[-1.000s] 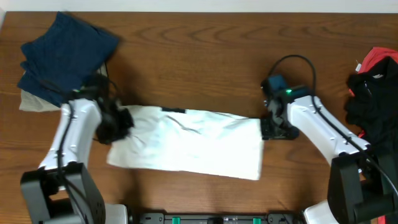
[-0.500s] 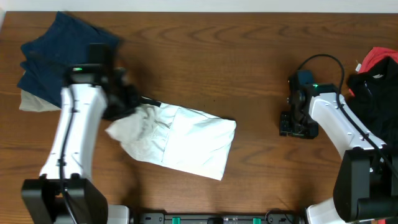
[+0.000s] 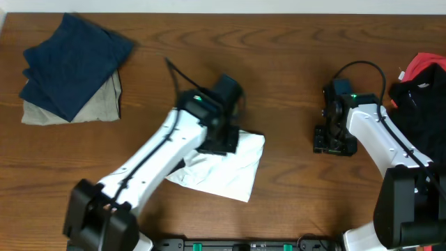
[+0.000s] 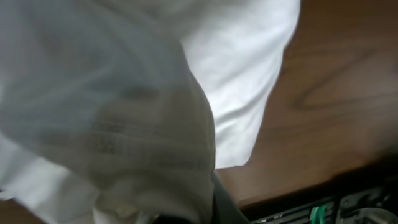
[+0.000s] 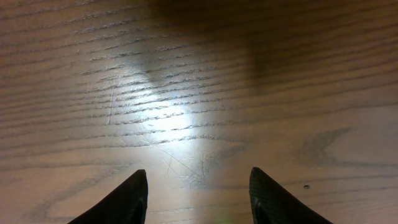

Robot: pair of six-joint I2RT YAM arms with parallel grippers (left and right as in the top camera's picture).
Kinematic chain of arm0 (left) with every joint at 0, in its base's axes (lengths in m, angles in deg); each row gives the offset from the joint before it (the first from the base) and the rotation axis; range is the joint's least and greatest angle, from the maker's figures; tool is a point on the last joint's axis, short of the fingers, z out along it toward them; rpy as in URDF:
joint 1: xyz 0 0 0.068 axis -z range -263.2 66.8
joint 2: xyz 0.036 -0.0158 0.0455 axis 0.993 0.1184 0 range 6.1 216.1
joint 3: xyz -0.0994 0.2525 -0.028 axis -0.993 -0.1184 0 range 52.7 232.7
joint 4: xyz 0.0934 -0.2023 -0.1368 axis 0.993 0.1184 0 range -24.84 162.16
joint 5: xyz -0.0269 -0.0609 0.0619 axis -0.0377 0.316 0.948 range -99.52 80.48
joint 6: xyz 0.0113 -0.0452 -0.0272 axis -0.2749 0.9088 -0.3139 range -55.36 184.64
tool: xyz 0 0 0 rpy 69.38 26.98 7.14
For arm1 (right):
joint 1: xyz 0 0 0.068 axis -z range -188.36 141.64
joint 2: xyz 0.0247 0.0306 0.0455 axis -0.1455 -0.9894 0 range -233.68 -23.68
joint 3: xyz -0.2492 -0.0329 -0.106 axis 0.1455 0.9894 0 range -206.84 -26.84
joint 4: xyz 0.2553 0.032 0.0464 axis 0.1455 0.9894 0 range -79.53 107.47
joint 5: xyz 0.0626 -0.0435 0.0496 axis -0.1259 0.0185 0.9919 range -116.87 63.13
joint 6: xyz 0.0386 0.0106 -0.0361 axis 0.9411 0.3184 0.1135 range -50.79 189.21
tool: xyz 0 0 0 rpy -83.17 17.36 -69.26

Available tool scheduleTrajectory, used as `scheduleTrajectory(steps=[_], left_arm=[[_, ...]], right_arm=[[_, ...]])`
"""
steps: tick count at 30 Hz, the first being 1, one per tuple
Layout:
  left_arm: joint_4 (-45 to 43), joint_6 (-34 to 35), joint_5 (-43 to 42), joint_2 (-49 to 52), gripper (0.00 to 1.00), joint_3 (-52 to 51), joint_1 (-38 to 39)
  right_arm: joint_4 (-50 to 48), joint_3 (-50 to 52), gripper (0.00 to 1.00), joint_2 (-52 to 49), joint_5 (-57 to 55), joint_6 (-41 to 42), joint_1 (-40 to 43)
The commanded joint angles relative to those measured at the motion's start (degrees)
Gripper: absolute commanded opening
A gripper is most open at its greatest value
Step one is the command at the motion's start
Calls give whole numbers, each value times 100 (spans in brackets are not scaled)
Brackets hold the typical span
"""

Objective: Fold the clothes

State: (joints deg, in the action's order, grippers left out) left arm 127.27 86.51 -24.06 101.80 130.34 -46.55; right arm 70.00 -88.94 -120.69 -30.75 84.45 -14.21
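Observation:
Next, my left gripper releases the bunched fold of white fabric across the middle of the white T-shirt (image 3: 225,155). That fold is now held over the shirt.
The white T-shirt (image 3: 226,174) lies folded at the table's middle, with its plain side up. My left gripper (image 3: 221,137) is over its far right part, shut on a fold of the white cloth and holding it over the rest. In the left wrist view the held cloth (image 4: 124,124) covers the left half of the frame and hides the jaws. My right gripper (image 3: 333,143) is open and empty, to the right of the shirt and apart from it; the right wrist view shows its fingertips (image 5: 130,199) over bare wood.
Folded navy and beige pieces (image 3: 70,70) lie at the back left. A black and red pile of garments (image 3: 418,104) lies at the right edge. The table's front edge shows in the left wrist view (image 4: 323,199).
My left gripper carried the shirt's left end to the right, over the rest of the shirt. The shirt is now shorter. My right gripper let go earlier and has stayed to the right.

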Motion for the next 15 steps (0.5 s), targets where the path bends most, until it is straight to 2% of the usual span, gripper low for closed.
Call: scheduleTrajectory(steps=[1,11,15], left_arm=[[-4,140,63,214,6,-57,264],[48,-46,63,308,6,-48,483],[599,-188,619,280,6,175,339]], right_arm=[[9,-79,51,26,-17,-74,33],[7,-79,52,26,138,-120,33],[-15,-79,48,26,573,-407,22]])
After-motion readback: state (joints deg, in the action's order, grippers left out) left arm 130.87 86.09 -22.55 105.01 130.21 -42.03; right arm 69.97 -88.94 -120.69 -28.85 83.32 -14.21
